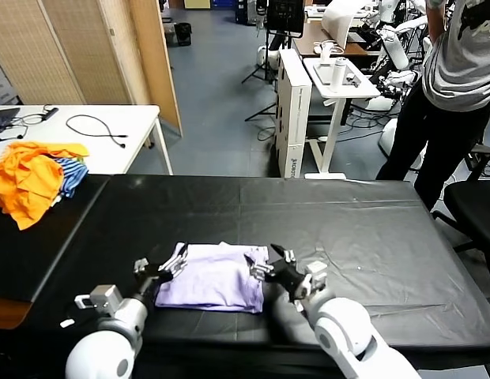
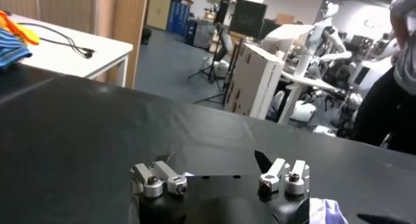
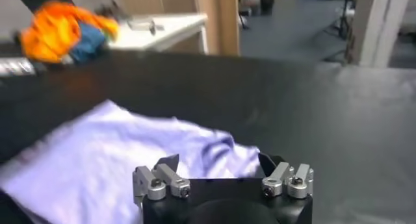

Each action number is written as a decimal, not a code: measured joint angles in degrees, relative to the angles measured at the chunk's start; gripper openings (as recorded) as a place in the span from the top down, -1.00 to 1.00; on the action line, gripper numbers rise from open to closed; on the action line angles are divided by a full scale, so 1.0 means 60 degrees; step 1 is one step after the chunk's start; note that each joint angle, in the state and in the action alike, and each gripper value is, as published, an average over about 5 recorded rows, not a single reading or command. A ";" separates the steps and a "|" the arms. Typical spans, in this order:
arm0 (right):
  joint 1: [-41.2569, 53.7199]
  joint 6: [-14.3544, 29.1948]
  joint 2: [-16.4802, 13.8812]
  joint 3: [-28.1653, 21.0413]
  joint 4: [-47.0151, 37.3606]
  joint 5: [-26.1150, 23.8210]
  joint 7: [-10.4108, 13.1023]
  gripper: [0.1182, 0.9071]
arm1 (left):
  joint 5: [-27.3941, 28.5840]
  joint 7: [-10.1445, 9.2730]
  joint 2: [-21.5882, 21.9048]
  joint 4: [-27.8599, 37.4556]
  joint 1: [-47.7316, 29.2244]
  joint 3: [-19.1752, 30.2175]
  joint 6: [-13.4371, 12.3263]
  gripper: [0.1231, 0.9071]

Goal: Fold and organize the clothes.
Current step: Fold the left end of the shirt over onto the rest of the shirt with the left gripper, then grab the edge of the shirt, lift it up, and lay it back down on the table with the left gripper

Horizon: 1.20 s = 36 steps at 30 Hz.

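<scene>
My left gripper should grip the folded lavender T-shirt at the middle of the side edge (image 1: 168,279) facing the orange garments.
The pale lavender T-shirt (image 1: 213,278) lies folded into a rough rectangle on the black table (image 1: 348,229), near its front edge, plain face up. My left gripper (image 1: 167,267) is open at the shirt's left edge, low over the table. My right gripper (image 1: 265,264) is open at the shirt's right edge. In the right wrist view the shirt (image 3: 117,160) spreads just beyond my open right gripper (image 3: 220,161), with a wrinkled fold between the jaws. In the left wrist view my open left gripper (image 2: 218,165) hovers over black table, and a corner of the shirt (image 2: 325,212) shows beside it.
A heap of orange garments (image 1: 28,178) with a blue-and-white striped one (image 1: 71,175) lies at the table's far left corner. A white side table (image 1: 87,130) with cables stands behind it. A person (image 1: 458,87) and a black chair (image 1: 478,207) are at the far right.
</scene>
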 joint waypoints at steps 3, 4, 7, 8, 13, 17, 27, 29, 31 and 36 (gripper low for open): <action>-0.0578 0.0022 -0.0169 0.0777 0.0595 0.0352 0.0026 -1.00 | 0.0008 0.0301 -0.0183 0.0264 0.0056 -0.0216 -0.0155 -1.00; -0.0773 0.0015 -0.0195 0.1038 0.0790 0.0460 0.0038 -1.00 | 0.0016 0.0394 -0.0245 0.0347 0.0083 -0.0274 -0.0197 -1.00; -0.1325 -0.0064 -0.0217 0.1762 0.1320 0.0711 0.0075 -1.00 | 0.0047 0.0660 -0.0430 0.0592 0.0164 -0.0412 -0.0337 -1.00; -0.1493 -0.0102 -0.0219 0.1972 0.1466 0.0766 0.0086 -1.00 | 0.0055 0.0743 -0.0486 0.0676 0.0187 -0.0451 -0.0378 -1.00; -0.2099 -0.0189 -0.0238 0.2637 0.1920 0.0906 0.0136 -1.00 | -0.0146 0.1081 -0.0662 0.1094 0.0298 -0.0606 -0.0497 -1.00; -0.2275 -0.0185 -0.0228 0.2816 0.2135 0.1025 0.0195 -1.00 | -0.0604 0.1112 -0.0726 0.1311 0.0265 -0.0649 -0.0430 -1.00; -0.2524 -0.0179 -0.0221 0.2965 0.2281 0.1047 0.0230 -1.00 | -0.1111 0.1161 -0.0833 0.1685 0.0167 -0.0653 -0.0412 -1.00; -0.2531 -0.0177 -0.0227 0.2963 0.2280 0.1039 0.0231 -1.00 | -0.1161 0.1174 -0.0852 0.1716 0.0179 -0.0649 -0.0424 -1.00; -0.2535 -0.0176 -0.0227 0.2949 0.2270 0.1025 0.0231 -1.00 | -0.1277 0.1174 -0.0858 0.1737 0.0186 -0.0656 -0.0429 -0.97; -0.2539 -0.0176 -0.0222 0.2904 0.2229 0.0993 0.0232 -1.00 | -0.1835 0.1136 -0.0887 0.1794 0.0182 -0.0735 -0.0386 -0.40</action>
